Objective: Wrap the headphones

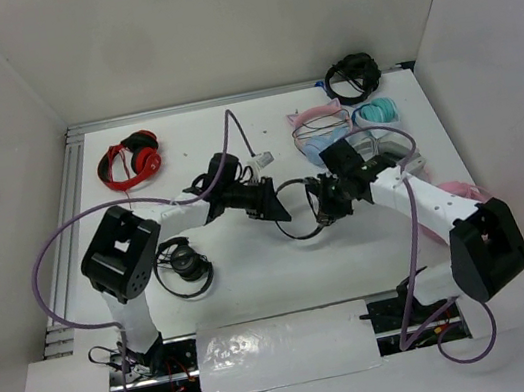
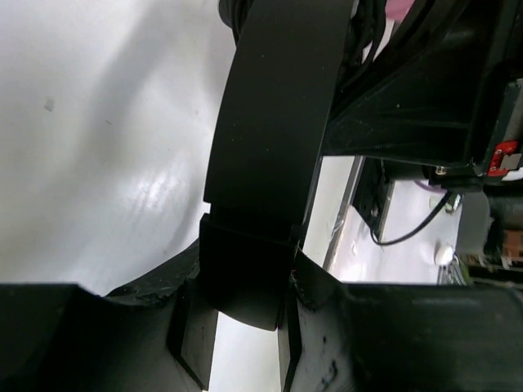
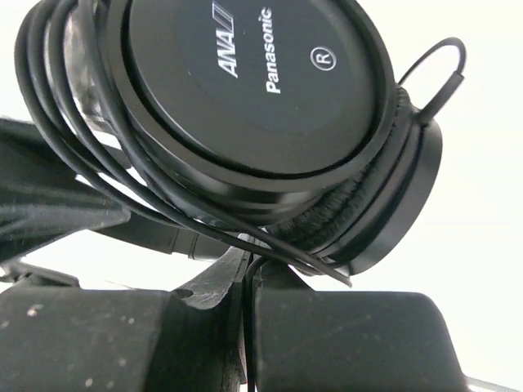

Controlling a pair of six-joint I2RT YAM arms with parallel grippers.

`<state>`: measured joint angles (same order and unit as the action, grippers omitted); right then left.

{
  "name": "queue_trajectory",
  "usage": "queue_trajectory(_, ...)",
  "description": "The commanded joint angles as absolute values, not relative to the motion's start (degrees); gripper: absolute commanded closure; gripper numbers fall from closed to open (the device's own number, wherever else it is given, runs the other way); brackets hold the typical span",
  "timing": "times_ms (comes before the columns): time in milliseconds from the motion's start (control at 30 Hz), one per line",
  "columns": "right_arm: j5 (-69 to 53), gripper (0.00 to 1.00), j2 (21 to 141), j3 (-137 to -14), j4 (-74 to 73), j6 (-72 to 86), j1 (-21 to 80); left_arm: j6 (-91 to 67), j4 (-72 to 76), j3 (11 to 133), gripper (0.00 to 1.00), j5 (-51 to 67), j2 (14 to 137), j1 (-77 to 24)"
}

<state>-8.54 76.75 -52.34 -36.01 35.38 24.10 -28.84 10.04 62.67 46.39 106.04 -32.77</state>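
Note:
The black headphones, now hanging over the table's middle, will be let go by my left gripper on the white table (image 1: 269,164) between the red pair and the blue headset.
The black headphones (image 1: 301,234) hang in mid-air over the table's middle, between my two grippers. My left gripper (image 1: 271,202) is shut on the headband (image 2: 270,122), a wide black strip running up from between its fingers (image 2: 310,327). In the right wrist view the round ear cup (image 3: 245,73), marked ANA Panasonic R, fills the top. The thin black cable (image 3: 73,155) is looped round it several times. My right gripper (image 3: 250,282) is shut on a strand of that cable just below the cup. The same gripper (image 1: 322,204) shows in the top view, right of the headband loop.
A red pair (image 1: 131,161) lies at the back left. A compact black pair (image 1: 184,262) lies by the left arm's base. Pink (image 1: 314,118), teal (image 1: 376,113), blue (image 1: 320,150) and black (image 1: 353,76) headsets crowd the back right. A pink item (image 1: 459,190) sits beside the right arm.

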Motion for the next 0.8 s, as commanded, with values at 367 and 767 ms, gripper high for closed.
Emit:
queue_trajectory(367,3.25,0.97,86.92,-57.12,-37.27,37.97,28.03,-25.66,3.6,66.27,1.0,55.9,113.29,-35.59)
queue_trajectory(767,2.99,1.0,90.08,-69.33,-39.99,33.93,28.65,-26.81,6.5,66.26,1.0,60.03,110.74,-30.24)
